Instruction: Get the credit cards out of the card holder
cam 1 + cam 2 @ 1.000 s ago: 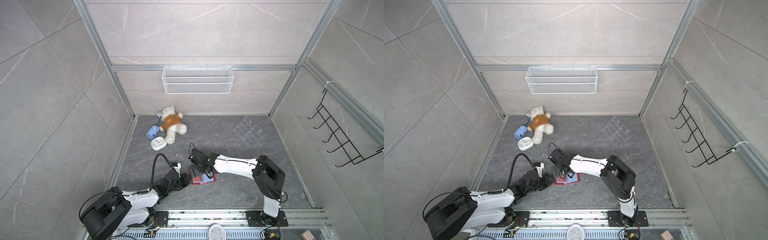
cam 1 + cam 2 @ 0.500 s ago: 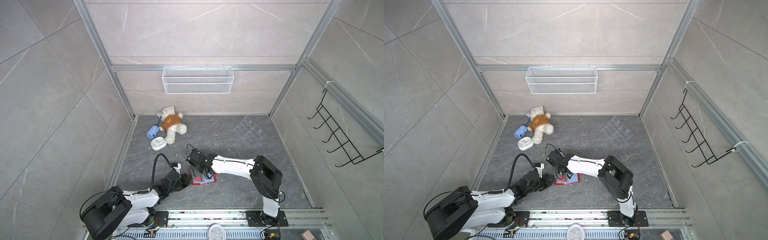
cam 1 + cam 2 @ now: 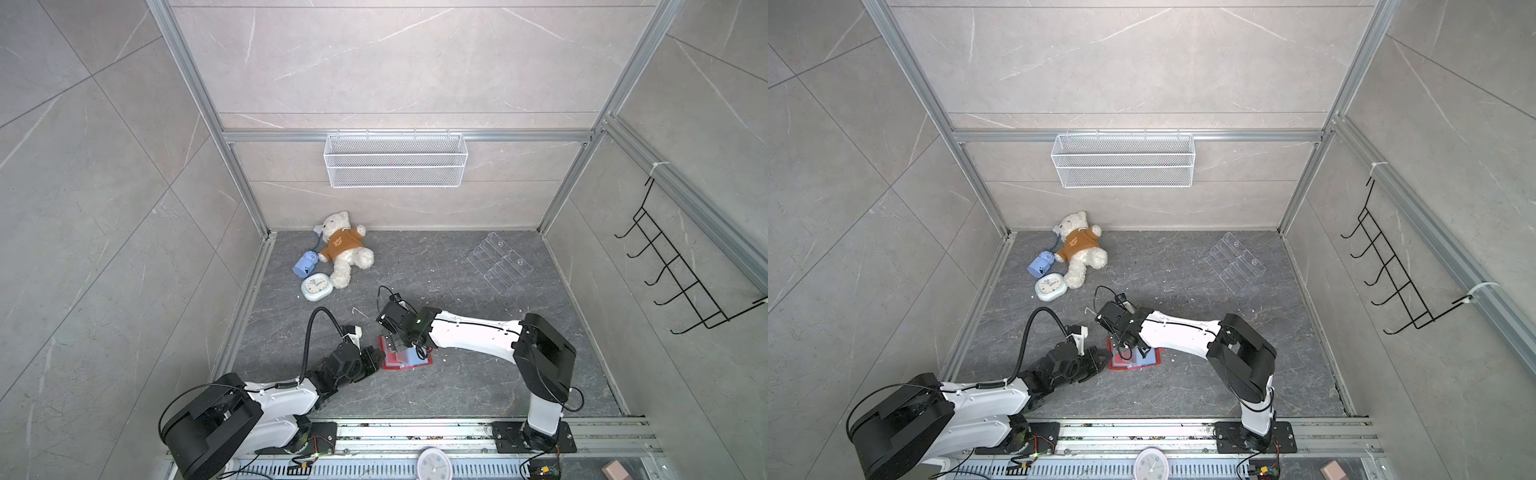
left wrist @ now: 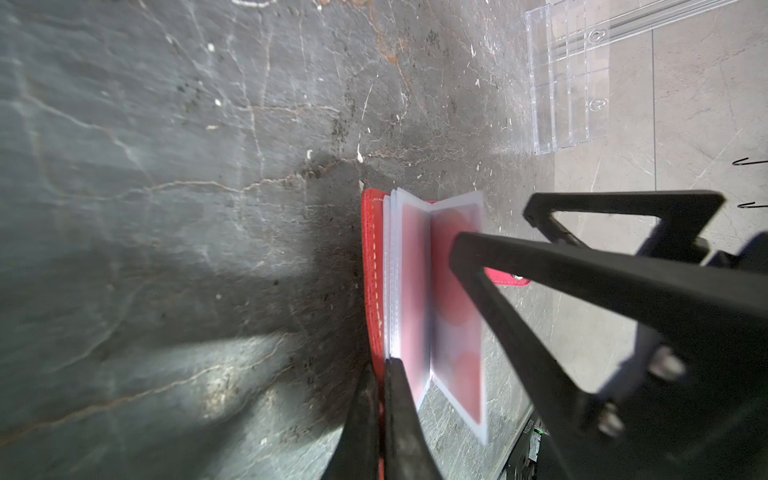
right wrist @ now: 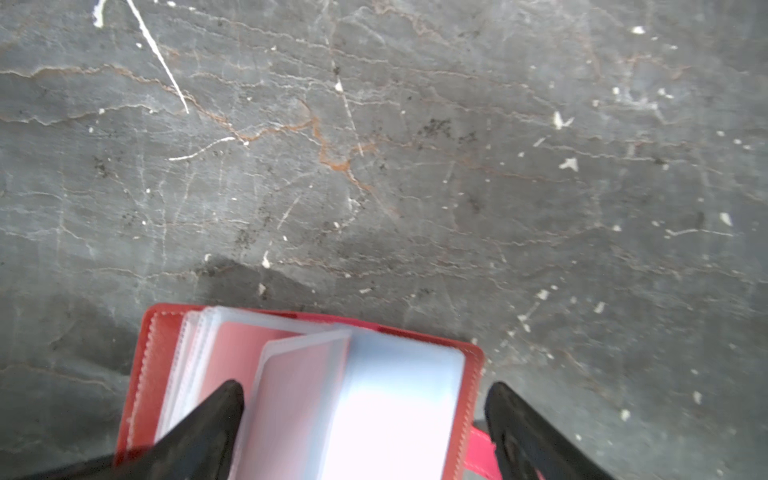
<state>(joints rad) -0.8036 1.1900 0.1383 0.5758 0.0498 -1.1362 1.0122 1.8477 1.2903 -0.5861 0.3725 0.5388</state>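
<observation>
I need to next move my right gripper to the pale blue sleeves' outer edge (image 3: 424, 357) (image 5: 453, 408), on the strap side of the red card holder, and close it there.
The red card holder (image 3: 406, 360) (image 3: 1136, 360) lies open on the grey floor, its pale blue sleeves fanned up. The credit cards (image 4: 455, 291) sit inside the sleeves, showing as red circles through the plastic. My left gripper (image 4: 380, 374) (image 3: 374, 358) is shut on the edge of the holder's red cover (image 4: 370, 249). My right gripper (image 5: 363, 390) (image 3: 398, 345) hovers open over the sleeves, one finger (image 5: 216, 415) on the left pages and the other beside the cover's outer edge. A raised sleeve (image 5: 386, 399) stands blurred between them, not pinched.
A teddy bear (image 3: 343, 249), a small clock (image 3: 316, 286) and a blue toy (image 3: 305, 266) lie at the back left. A clear acrylic rack (image 3: 498, 262) stands at the back right. A wire basket (image 3: 395, 166) hangs on the back wall, black hooks (image 3: 685, 270) on the right wall.
My right gripper has edged slightly right over the open holder, and the sleeve pages are moving. The left gripper has stayed clamped on the cover.
</observation>
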